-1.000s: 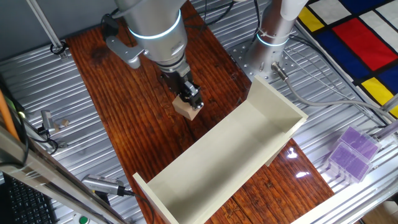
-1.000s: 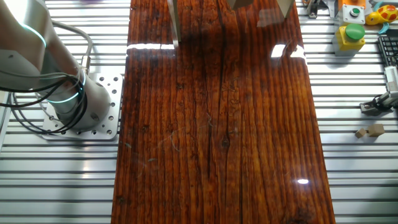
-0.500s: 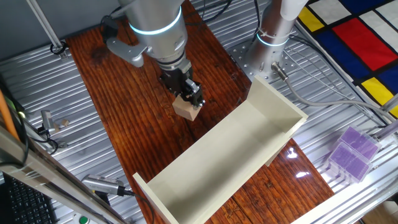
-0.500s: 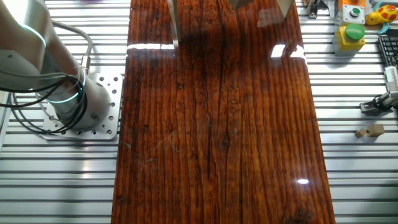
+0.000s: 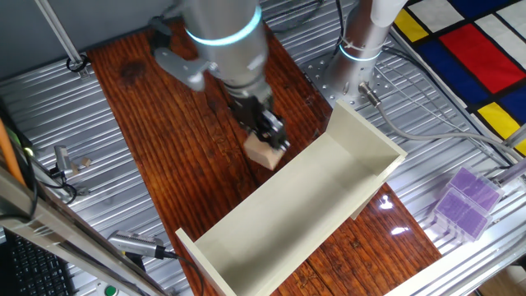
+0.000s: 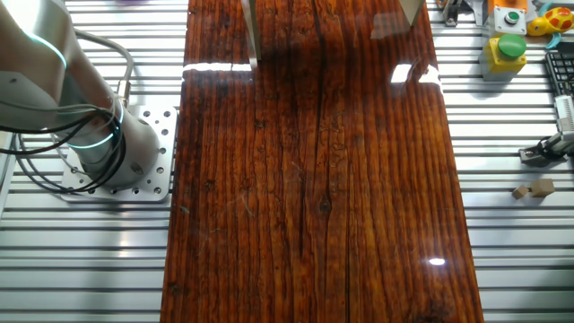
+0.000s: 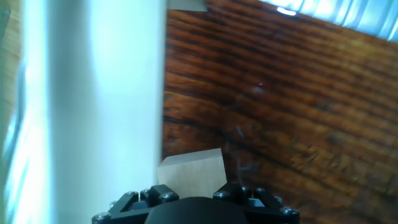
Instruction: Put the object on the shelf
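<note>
I should put the wooden cube down about midway (image 5: 288,182) between the ends of the cream-white shelf with my gripper.
The light-tan wooden cube (image 5: 265,153) is held in my gripper (image 5: 269,140), above the dark wooden board and right beside the near long wall of the cream-white shelf (image 5: 320,191). The gripper is shut on the cube. In the hand view the cube (image 7: 191,173) sits between the black finger bases at the bottom edge, and the shelf wall (image 7: 93,93) fills the left as a blurred white band. One fixed view shows the ends of the shelf's side panels at the top edge; cube and gripper are out of its view.
A translucent purple plastic box (image 5: 464,201) lies on the metal table at the right. The arm base (image 5: 362,41) stands behind the shelf. Tools and small parts (image 6: 534,188) lie on the right side in that fixed view.
My gripper has carried the cube to the right and toward the shelf, from the middle of the board to beside the shelf's long wall. The shelf has not moved.
</note>
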`<state>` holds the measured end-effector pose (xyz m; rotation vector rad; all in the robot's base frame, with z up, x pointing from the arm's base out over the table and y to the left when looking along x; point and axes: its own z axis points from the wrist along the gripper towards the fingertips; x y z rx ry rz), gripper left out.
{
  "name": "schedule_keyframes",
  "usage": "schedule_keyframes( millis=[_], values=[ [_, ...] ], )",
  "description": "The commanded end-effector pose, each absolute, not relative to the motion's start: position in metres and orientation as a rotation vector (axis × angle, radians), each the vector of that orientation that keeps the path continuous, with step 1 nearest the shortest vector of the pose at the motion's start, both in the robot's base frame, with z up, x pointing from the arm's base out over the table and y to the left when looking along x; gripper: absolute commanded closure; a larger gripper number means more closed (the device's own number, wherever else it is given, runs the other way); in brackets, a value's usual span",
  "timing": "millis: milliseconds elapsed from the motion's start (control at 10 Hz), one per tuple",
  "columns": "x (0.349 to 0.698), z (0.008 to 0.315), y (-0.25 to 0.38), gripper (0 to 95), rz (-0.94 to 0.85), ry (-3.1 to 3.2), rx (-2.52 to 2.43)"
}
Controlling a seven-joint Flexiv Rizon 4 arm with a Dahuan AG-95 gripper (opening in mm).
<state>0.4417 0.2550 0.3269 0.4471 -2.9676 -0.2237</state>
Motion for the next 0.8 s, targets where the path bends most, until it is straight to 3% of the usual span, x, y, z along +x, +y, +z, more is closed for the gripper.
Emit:
schedule_keyframes(
  millis=[100, 700, 800],
  values=[
    [0.435, 0.327, 0.288, 95.0, -0.189, -2.987, 0.341],
    [0.438, 0.302, 0.322, 95.0, -0.190, -3.019, 0.316],
    [0.439, 0.301, 0.321, 57.0, -0.190, -3.025, 0.363]
  ],
)
